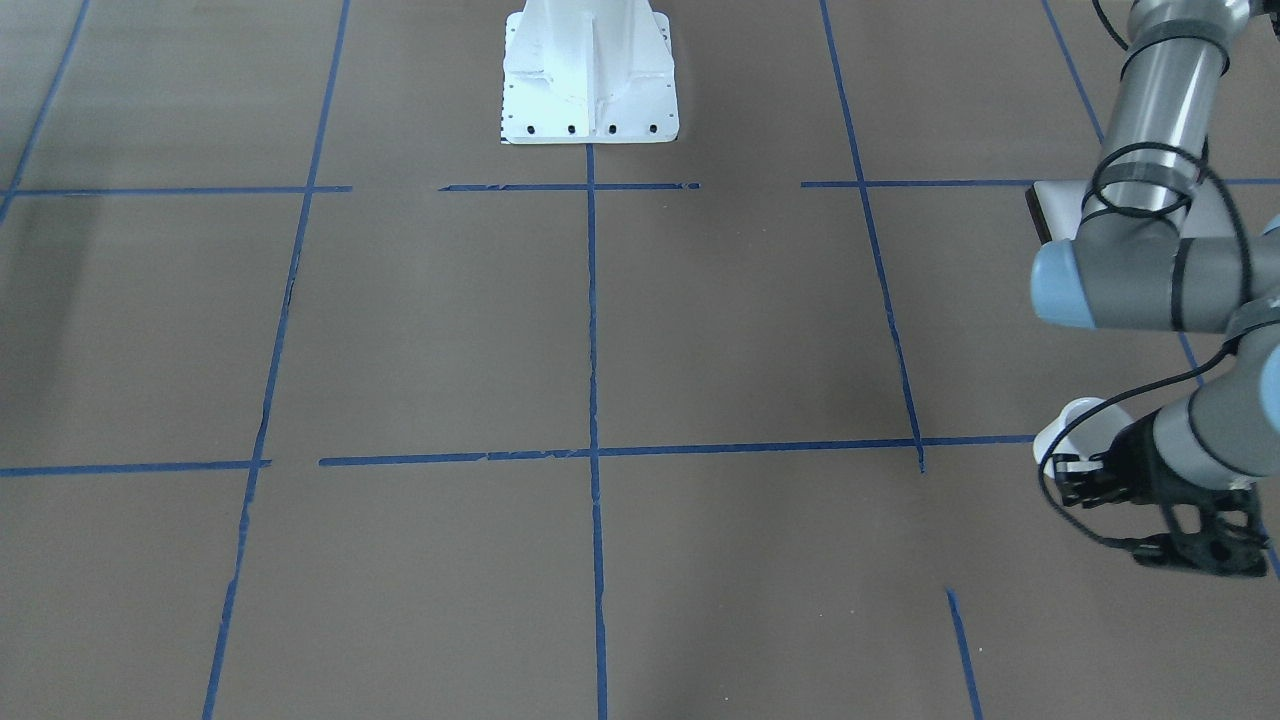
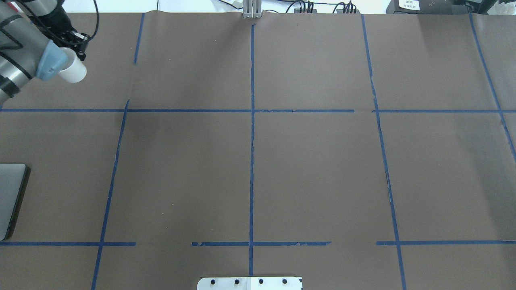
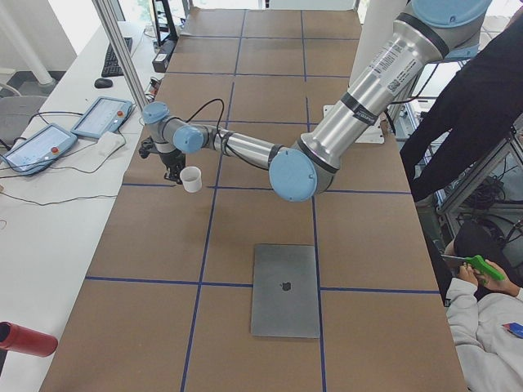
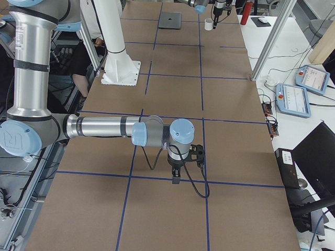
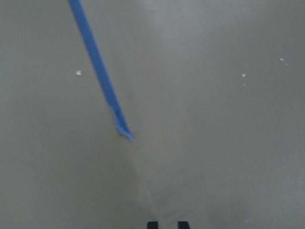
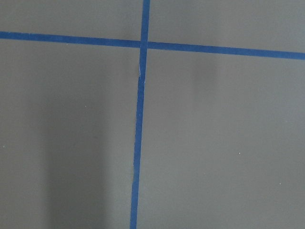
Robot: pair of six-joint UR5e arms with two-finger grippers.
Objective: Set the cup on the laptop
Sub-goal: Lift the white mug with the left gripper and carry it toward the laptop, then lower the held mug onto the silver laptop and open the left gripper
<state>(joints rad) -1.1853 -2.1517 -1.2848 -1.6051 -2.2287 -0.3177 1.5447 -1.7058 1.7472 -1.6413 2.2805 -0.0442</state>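
Observation:
Next, my left gripper releases the white cup near the middle of the closed silver laptop's lid (image 1: 1172, 233).
The small white cup (image 1: 1085, 420) is at the table's far left part, right beside the fingers of my left gripper (image 1: 1075, 478). It also shows in the overhead view (image 2: 74, 70) and the left side view (image 3: 191, 178). The left wrist view shows only two fingertips (image 5: 152, 224) close together over bare table, and the cup is out of that view. The gripper looks shut on the cup, though the grip point is hidden. The silver laptop (image 3: 284, 290) lies closed, nearer the robot, apart from the cup; its edge shows in the overhead view (image 2: 10, 197). My right gripper (image 4: 175, 175) hangs over the table's right part, and I cannot tell its state.
The white robot base (image 1: 590, 70) stands at mid table. Blue tape lines (image 2: 252, 141) grid the brown table. Teach pendants (image 3: 102, 118) and a red cylinder (image 3: 24, 339) lie on the side bench. A person (image 3: 482, 327) sits by the robot's side.

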